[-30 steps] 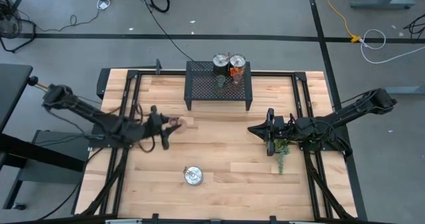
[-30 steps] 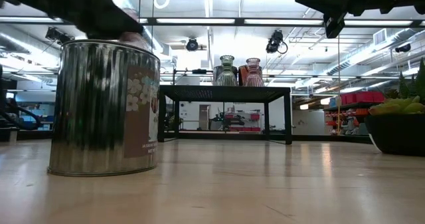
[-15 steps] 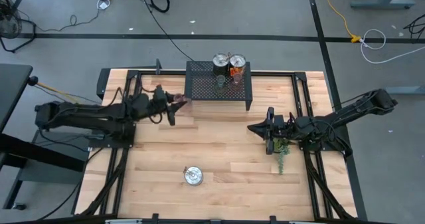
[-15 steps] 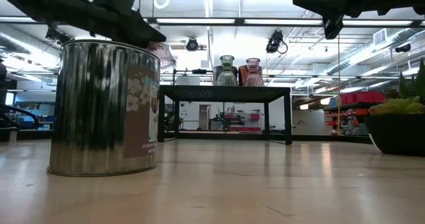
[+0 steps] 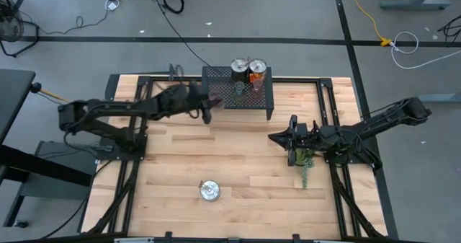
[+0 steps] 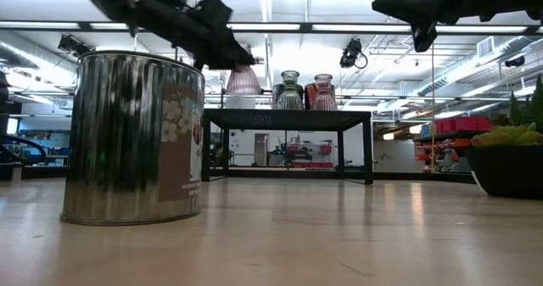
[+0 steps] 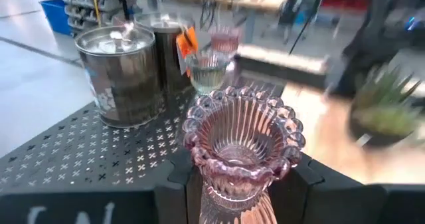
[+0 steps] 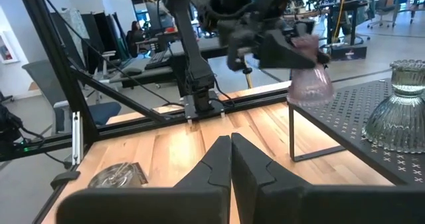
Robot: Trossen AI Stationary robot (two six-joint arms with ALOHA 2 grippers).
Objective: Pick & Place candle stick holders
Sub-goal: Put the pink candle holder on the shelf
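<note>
I should use my left gripper to set the pinkish-brown candle stick holder down and let go of it on the black mesh stand [image 5: 219, 92], beside the pale green holder.
My left gripper [image 5: 207, 107] is shut on a pinkish-brown candle stick holder [image 7: 242, 141] above the left end of the black mesh stand [image 5: 216, 81]. The holder also shows in the low view [image 6: 243, 81] and the right wrist view [image 8: 309, 80]. On the stand, a pale green holder [image 5: 239, 89] and a second pinkish holder [image 5: 256, 85] rest on their wide bases in front of two silvery tins [image 5: 240, 68]. My right gripper [image 8: 230, 151] is shut and empty, hovering at the table's right beside the potted plant [image 5: 306, 160]. My left gripper pinches the holder's ribbed body [image 7: 229, 207] below its beaded rim between its two fingers, one on each side. The fingers slant in from the table's left and from above. The holder is lifted clear, a little above the stand's top, wide base down in the low view.
A third silvery tin [image 5: 209, 191] stands on the table near the front edge and fills the left of the low view [image 6: 136, 137]. Black frame rails [image 5: 133, 164] run along the table's left and right sides. Bare wood lies between the stand and the tin.
My left gripper has risen and gone toward the table's far edge and right, from the left middle of the table to above the stand's left end. It has stayed shut on the pinkish holder, which is carried clear of the table.
</note>
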